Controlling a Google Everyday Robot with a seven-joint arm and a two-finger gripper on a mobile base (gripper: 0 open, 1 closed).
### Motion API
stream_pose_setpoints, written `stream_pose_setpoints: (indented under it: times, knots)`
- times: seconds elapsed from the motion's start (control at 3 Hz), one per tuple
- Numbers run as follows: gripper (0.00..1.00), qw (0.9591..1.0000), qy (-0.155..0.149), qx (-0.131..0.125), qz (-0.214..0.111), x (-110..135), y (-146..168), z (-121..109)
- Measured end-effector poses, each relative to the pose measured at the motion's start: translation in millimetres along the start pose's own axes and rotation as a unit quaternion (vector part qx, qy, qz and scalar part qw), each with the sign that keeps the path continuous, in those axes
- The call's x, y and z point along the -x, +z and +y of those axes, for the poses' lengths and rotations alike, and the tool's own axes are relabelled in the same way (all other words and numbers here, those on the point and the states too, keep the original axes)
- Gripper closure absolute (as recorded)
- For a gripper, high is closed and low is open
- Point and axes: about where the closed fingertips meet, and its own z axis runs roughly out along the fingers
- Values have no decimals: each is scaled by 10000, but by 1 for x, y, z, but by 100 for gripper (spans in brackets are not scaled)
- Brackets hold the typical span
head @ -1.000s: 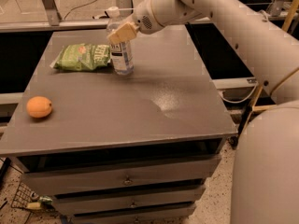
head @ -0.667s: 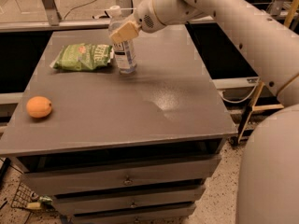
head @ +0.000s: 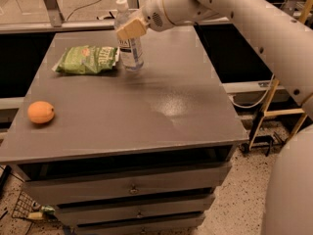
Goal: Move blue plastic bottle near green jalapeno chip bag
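Observation:
The robot's gripper should release the plastic bottle on the grey table, snug (head: 125, 75) against the end of the green jalapeno chip bag.
The plastic bottle (head: 131, 50) is clear with a white cap and a black-and-white label. It is upright over the grey table (head: 146, 106) at the back, just right of the green jalapeno chip bag (head: 87, 59), which lies flat. My gripper (head: 130, 29) reaches in from the upper right. Its tan fingers (head: 132, 27) are closed around the bottle's upper body, below the cap. The bottle's base looks to be slightly above the table top.
A round orange fruit (head: 40, 112) sits at the table's left edge, well in front of the bag. My large white arm (head: 234, 9) spans the upper right. Drawers are below the table top, and metal frames stand behind and to the right.
My gripper and the bottle have shifted slightly to the right and stay next to the chip bag. The bag and the orange have not moved.

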Motion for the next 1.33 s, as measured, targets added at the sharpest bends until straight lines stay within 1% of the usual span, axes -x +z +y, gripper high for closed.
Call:
stream_pose_setpoints:
  times: [0.33, 1.0, 1.33]
  knots:
    - [100, 9998, 38, 212, -53, -6, 21, 6]
    - [100, 9996, 89, 237, -144, -10, 25, 9]
    - [82, 9990, 99, 364, -219, -13, 27, 12]
